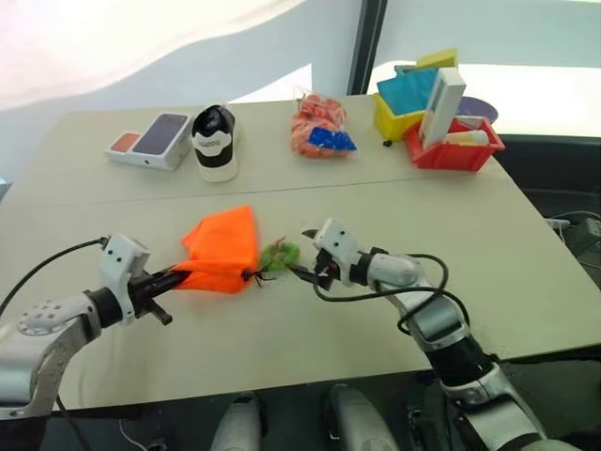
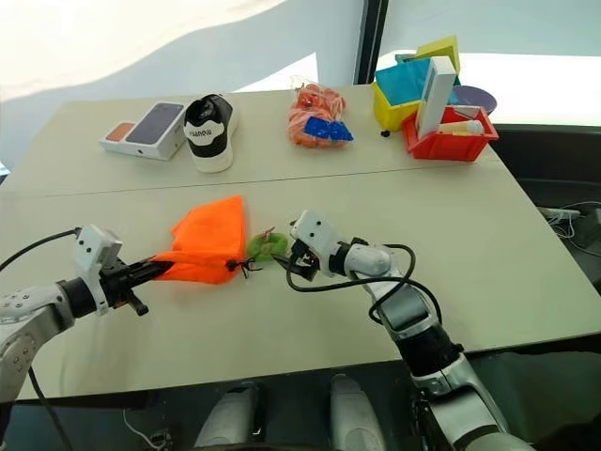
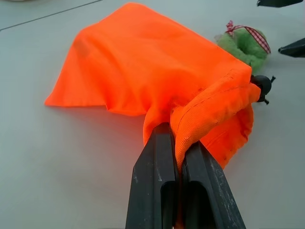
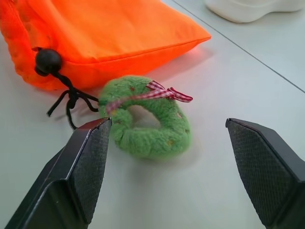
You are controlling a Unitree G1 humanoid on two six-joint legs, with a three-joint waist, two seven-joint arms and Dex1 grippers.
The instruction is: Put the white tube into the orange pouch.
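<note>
The orange pouch's opening is bunched up at my left gripper. Next, my right gripper takes the green loop (image 1: 280,256) and pulls the pouch straight first.
The orange pouch (image 1: 223,246) lies flat on the table's middle, its mouth gathered toward a black cord bead (image 4: 47,61). My left gripper (image 1: 178,274) is shut on the pouch's rim at its near left end, with the fabric pinched between the black fingers (image 3: 152,181). The green fuzzy loop (image 1: 279,254), tied with a red checked ribbon, rests on the table just right of the pouch. My right gripper (image 1: 303,252) stands open right of the loop, with nothing between its fingers. The white tube lies in the red bin at the back right.
At the back stand a boxed phone (image 1: 150,139), a black and white shoe (image 1: 215,141) and an orange net bag with a blue packet (image 1: 319,127). At the back right are a yellow bin (image 1: 399,117) and a red bin (image 1: 455,152) holding a tall white box (image 1: 441,105).
</note>
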